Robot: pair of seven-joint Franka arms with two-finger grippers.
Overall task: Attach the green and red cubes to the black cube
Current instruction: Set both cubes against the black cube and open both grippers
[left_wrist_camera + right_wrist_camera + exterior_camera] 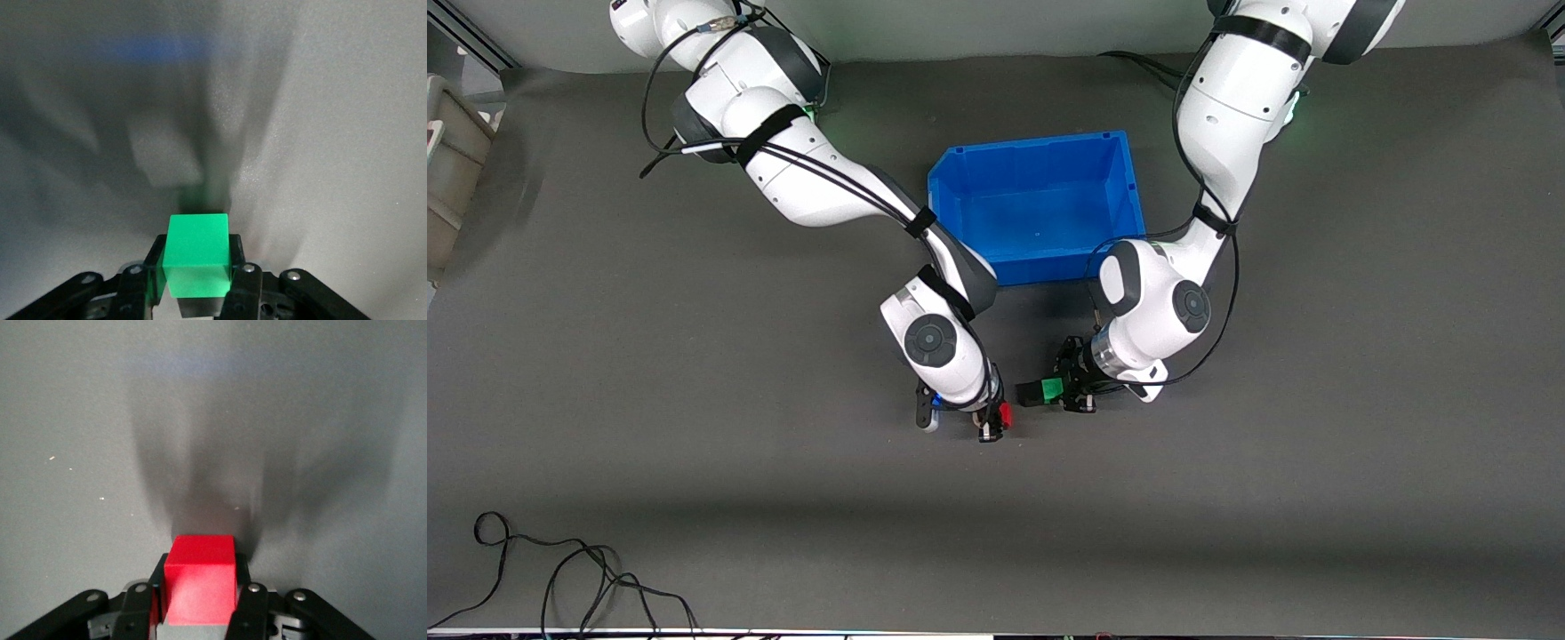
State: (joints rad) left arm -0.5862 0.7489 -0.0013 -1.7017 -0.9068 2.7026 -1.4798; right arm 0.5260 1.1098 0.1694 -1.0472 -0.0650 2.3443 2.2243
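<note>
Next, my right gripper sets the red cube, now a small gap from the black cube, against the black cube's free side [1011,401], opposite the green cube, and lets go of it there.
My left gripper [1060,391] is shut on a green cube [1052,388], low over the table between the blue bin and the front camera. The cube fills the jaws in the left wrist view [198,253]. A black cube [1030,392] sits against the green cube's side toward the right arm's end; I cannot tell if they are joined. My right gripper [996,425] is shut on a red cube [1005,414], which also shows in the right wrist view [200,577]. The red cube is a small gap from the black cube.
An empty blue bin [1032,147] stands farther from the front camera than both grippers. A beige crate [449,160] is at the right arm's end of the table. A loose black cable [560,569] lies near the front edge.
</note>
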